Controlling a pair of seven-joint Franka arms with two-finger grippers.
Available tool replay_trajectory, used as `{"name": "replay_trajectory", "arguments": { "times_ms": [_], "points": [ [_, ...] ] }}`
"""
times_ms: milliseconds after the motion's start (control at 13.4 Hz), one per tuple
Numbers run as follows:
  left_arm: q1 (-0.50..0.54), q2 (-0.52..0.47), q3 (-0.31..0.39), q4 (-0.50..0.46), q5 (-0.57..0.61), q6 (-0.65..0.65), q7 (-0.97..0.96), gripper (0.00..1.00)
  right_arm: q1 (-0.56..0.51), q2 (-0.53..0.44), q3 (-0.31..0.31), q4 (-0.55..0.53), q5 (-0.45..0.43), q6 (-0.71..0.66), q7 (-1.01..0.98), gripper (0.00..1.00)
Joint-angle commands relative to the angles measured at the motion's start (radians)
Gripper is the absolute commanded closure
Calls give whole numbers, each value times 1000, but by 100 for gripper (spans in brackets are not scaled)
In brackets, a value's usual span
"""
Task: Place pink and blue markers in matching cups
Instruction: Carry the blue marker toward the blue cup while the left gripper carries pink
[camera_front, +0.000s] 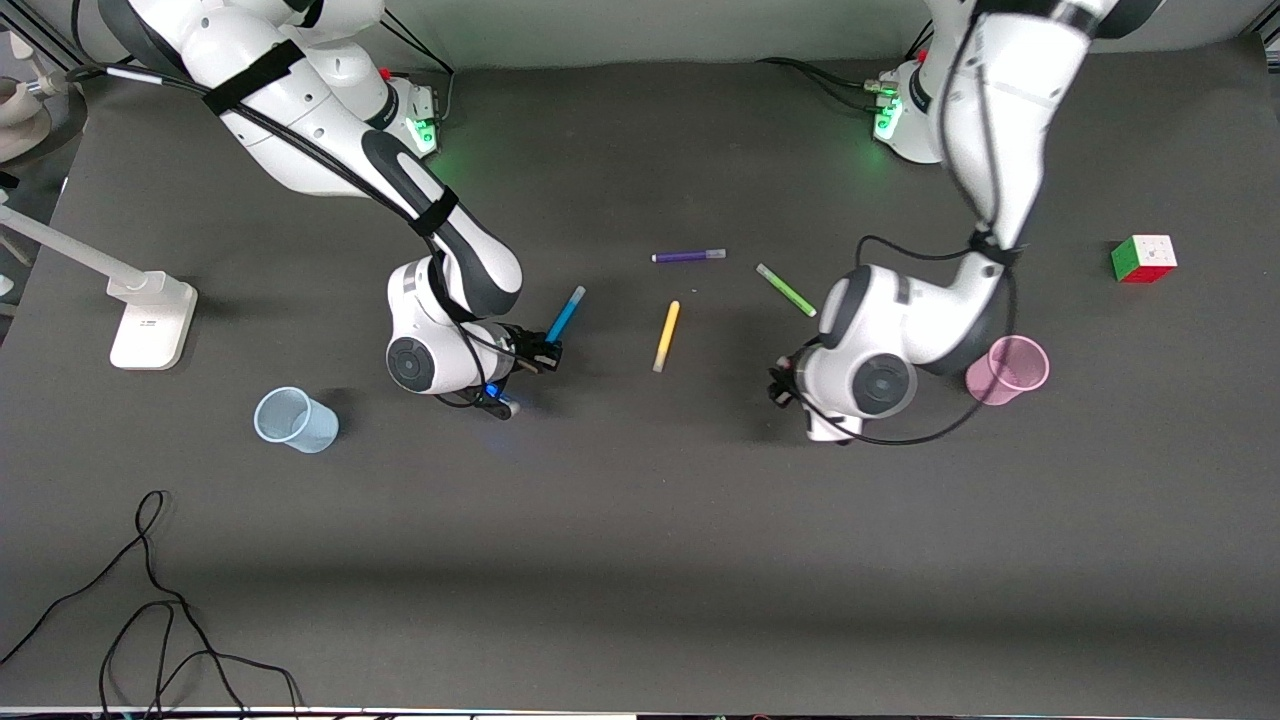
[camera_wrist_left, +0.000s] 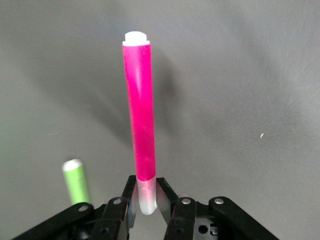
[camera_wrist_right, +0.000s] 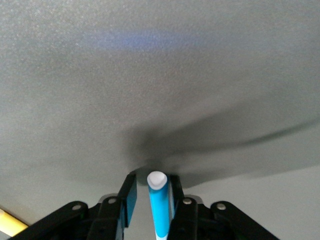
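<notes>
Next, my left gripper releases the pink marker inside the pink cup (camera_front: 1008, 365), so that it leans on the cup's rim.
My right gripper (camera_front: 541, 352) (camera_wrist_right: 153, 181) is shut on the blue marker (camera_front: 566, 313), which also shows in the right wrist view (camera_wrist_right: 160, 210) with its pale end toward the table. It is between the blue cup (camera_front: 295, 420) and the yellow marker. My left gripper (camera_front: 782, 386) (camera_wrist_left: 146, 189) is shut on the pale cap of the pink marker (camera_wrist_left: 140, 115), which points at the table. The wrist hides that marker in the front view. The pink cup (camera_front: 1008, 370) stands upright beside the left wrist, toward the left arm's end.
A yellow marker (camera_front: 666, 336), a purple marker (camera_front: 688, 256) and a green marker (camera_front: 786, 290) (camera_wrist_left: 76, 181) lie mid-table. A colour cube (camera_front: 1144, 259) sits toward the left arm's end. A white stand (camera_front: 150, 320) and a black cable (camera_front: 150, 600) are toward the right arm's end.
</notes>
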Motion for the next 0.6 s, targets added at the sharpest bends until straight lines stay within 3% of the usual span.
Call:
{"name": "replay_trajectory", "arguments": {
  "times_ms": [0,75,299,523],
  "points": [
    [96,-82,-3,124,-4,-292,50,100,3,22,0,2,10,32,14,90],
    [136,-99,-1,173,-4,-396,84,100,3,22,2,4,10,32,12,100],
    [269,-120,-1,305,-10,-677,258,100,1,-2,0,7,10,26,14,100],
    [450,-117,-1,287,-115,-758,464,100,-2,-152,-13,9,-6,-55,11,100]
  ]
}}
